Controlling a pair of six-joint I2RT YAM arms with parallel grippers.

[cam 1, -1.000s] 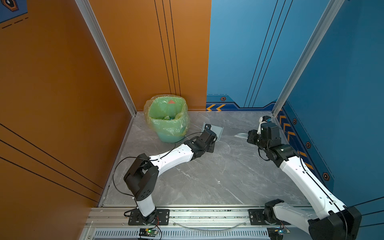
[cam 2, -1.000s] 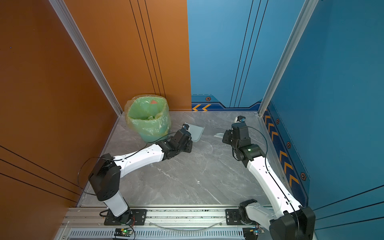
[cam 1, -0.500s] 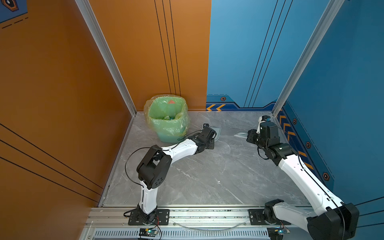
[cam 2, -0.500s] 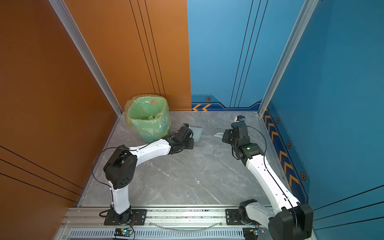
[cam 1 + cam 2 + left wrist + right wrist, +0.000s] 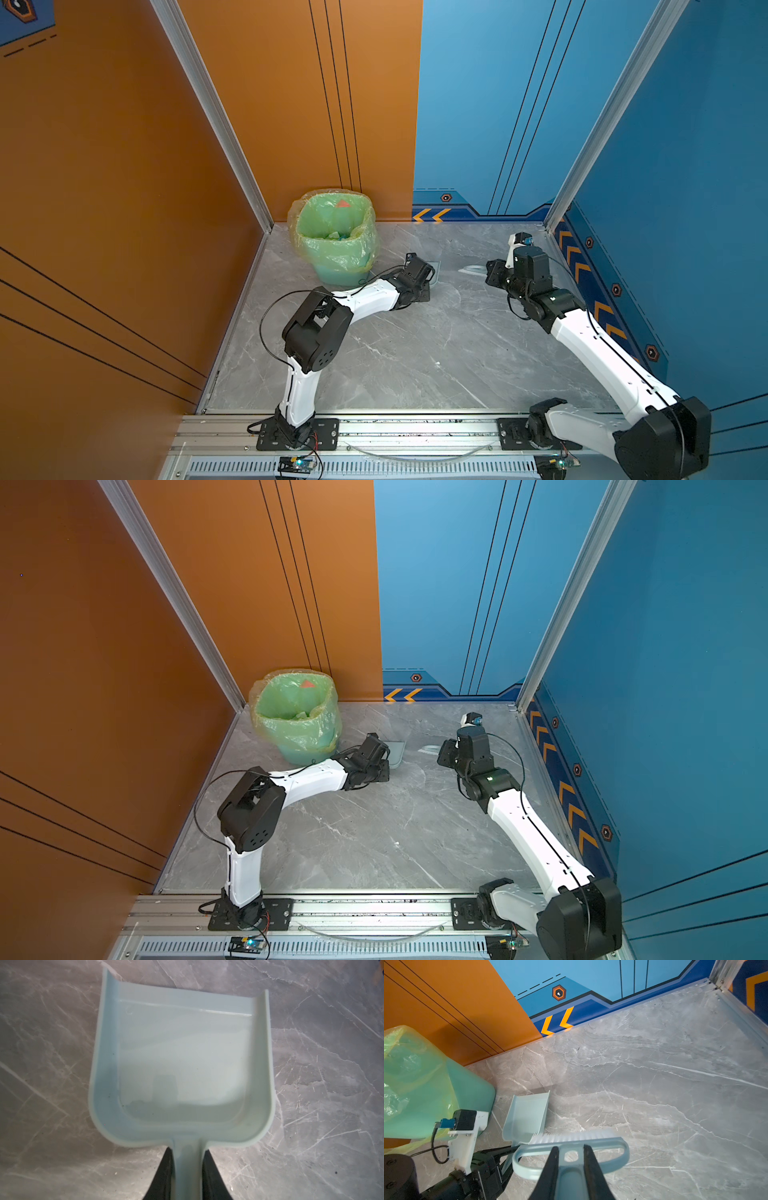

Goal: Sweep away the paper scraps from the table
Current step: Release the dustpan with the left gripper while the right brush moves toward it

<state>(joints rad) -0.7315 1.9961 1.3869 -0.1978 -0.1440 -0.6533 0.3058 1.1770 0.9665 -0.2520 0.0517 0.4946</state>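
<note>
Next, my left gripper puts the pale blue dustpan down on the grey marble table (image 5: 436, 286) (image 5: 160, 1075) between the bin and the brush.
The grey marble table (image 5: 415, 345) shows no paper scraps on its surface in any view. The only paper scraps visible lie inside the bin, one of them a red piece (image 5: 343, 203). My left gripper (image 5: 188, 1149) is shut on the handle of the pale blue dustpan (image 5: 180, 1064). The pan is empty and sits low over the table beside the bin, as both top views show (image 5: 434, 272) (image 5: 397, 752). My right gripper (image 5: 569, 1148) is shut on the handle of the matching brush (image 5: 612, 1142). The brush's white bristles (image 5: 566, 1137) hover just right of the pan (image 5: 527, 1118).
The green bag-lined bin (image 5: 345, 266) stands at the back left against the orange wall, close to the left wrist (image 5: 415, 274). Blue walls and aluminium rails close off the back and the right. The arm bases are bolted to the front rail (image 5: 415, 428).
The left arm's elbow has risen and swung toward the middle, while its wrist and the dustpan stay by the bin. The right arm and brush have barely moved.
</note>
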